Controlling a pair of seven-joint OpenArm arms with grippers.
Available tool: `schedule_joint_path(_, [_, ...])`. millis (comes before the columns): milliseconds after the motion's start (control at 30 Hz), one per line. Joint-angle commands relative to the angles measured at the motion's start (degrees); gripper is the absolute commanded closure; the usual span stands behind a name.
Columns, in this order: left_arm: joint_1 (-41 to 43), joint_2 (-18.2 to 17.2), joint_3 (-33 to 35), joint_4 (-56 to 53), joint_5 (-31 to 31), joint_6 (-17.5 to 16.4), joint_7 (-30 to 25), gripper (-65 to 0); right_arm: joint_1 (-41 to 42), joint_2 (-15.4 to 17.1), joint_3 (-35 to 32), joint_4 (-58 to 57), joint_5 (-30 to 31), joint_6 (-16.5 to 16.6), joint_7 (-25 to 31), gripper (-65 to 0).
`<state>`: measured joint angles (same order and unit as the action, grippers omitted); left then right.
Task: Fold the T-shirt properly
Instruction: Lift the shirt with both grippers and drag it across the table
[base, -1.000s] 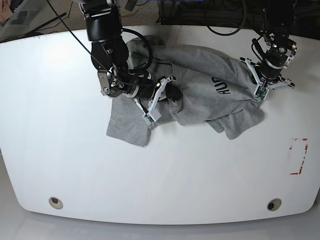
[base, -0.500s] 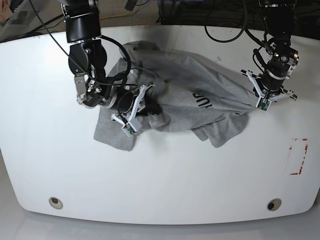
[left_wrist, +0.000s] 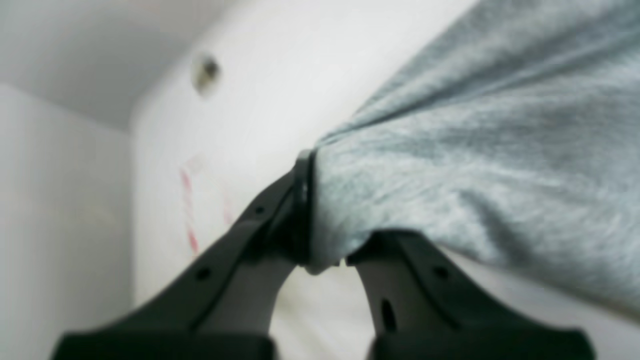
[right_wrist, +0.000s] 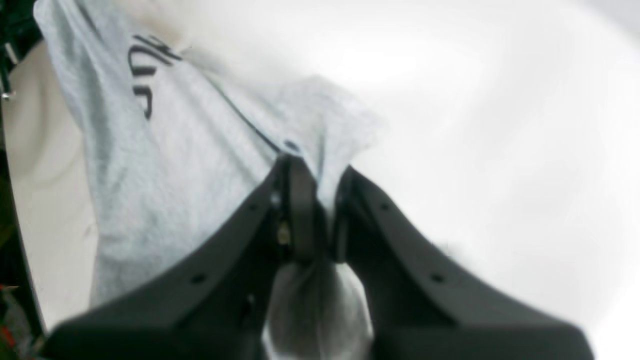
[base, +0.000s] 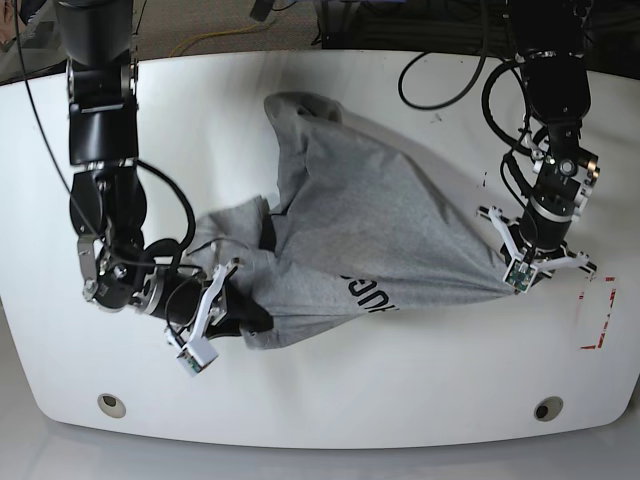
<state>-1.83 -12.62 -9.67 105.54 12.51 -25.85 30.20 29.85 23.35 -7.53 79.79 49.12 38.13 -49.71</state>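
Next, the T-shirt's corner will slip out of the closed left gripper in the air, as both arms swing the shirt up off the white table (base: 440, 304).
The heather-grey T-shirt (base: 370, 210) is stretched across the middle of the white table (base: 320, 400), its black letters (base: 365, 293) near the front hem. On the right of the base view my left gripper (base: 518, 278) is shut on a pulled-out corner of the T-shirt (left_wrist: 450, 165); the left wrist view shows cloth pinched at that gripper (left_wrist: 327, 250). Low on the left, my right gripper (base: 222, 312) is shut on a bunched edge. In the right wrist view, fabric (right_wrist: 165, 165) is wedged inside this gripper (right_wrist: 322, 175).
A red-marked rectangle (base: 600, 312) lies on the table by the right edge. Two round holes (base: 112, 405) (base: 547, 408) sit near the front edge. Cables (base: 440, 70) hang over the back of the table.
Both arms have come toward the table's front, dragging the T-shirt with them. The right arm swung far to the lower left, and the cloth is now drawn taut between the grippers.
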Motion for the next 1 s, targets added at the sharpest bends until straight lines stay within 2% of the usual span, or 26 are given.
schedule_joint_path(0, [-2.7,-1.14,-0.75,1.94,1.68,1.54,0.27,0.0,6.07,2.62,0.54,-1.06,1.12,0.51,1.41,0.0])
schedule_joint_path(133, [-7.71,-1.22,-0.66,4.13,3.0,1.45,4.22,-0.1,13.8,4.29,0.36,-2.91,1.29,1.39,1.05,0.0])
schedule_joint_path(200, [-12.02,-1.22,-0.48,5.98,4.76,1.36,7.65,-0.1,19.52,4.73,0.36,-4.76,1.29,1.87,-1.32,0.0])
schedule_joint_path(333, [-19.05,-1.22,-0.48,7.91,5.46,1.27,10.73,-0.3,28.13,4.82,0.36,-7.31,1.29,1.87,-4.57,0.0])
schedule_joint_path(500, [-29.6,-1.58,-0.39,8.53,7.4,1.27,12.75,-0.4,37.8,4.91,0.36,-8.18,1.21,1.87,-7.3,0.0])
schedule_joint_path(633, [-35.93,-3.77,2.07,8.35,8.72,1.19,12.75,-0.4,42.9,5.61,0.36,-8.18,1.21,1.87,-9.5,0.0])
schedule_joint_path(800, [-35.49,-6.94,8.13,8.71,9.51,1.19,12.75,-0.4,42.02,7.11,0.36,-7.74,1.29,1.87,-9.93,0.0])
schedule_joint_path(967, [-27.85,-6.67,8.05,8.97,9.51,0.92,12.57,-0.4,33.32,9.22,0.8,-4.76,1.38,1.87,-9.93,0.0])
